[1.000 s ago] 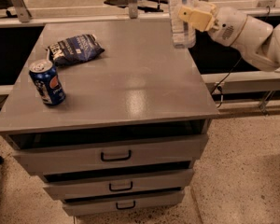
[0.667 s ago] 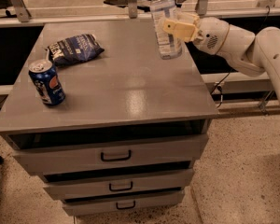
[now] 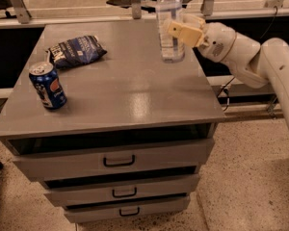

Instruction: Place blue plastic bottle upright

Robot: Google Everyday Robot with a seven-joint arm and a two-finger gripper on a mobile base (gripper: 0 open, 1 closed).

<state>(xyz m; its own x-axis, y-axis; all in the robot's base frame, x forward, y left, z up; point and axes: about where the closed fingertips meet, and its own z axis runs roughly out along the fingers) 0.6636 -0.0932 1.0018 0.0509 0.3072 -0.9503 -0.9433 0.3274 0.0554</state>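
Next, my gripper lets go of the plastic bottle near the grey cabinet top's edge opposite the soda can (image 3: 173, 90).
The plastic bottle (image 3: 168, 23) is clear and ribbed with a pale label. It is held upright over the right of the grey cabinet top (image 3: 120, 90). My gripper (image 3: 179, 29) reaches in from the right on a white arm and is shut on the bottle's middle, one tan finger (image 3: 183, 32) across its front. I cannot tell whether the bottle's base touches the surface or how far above it is.
A dark blue soda can (image 3: 47, 85) stands near the left front edge. A dark blue snack bag (image 3: 73, 50) lies at the back left. Three drawers (image 3: 118, 160) sit below the top. Metal posts and a rail run behind the cabinet.
The gripper has carried the bottle a little left and down, still over the back right of the top. Can and bag have not moved.
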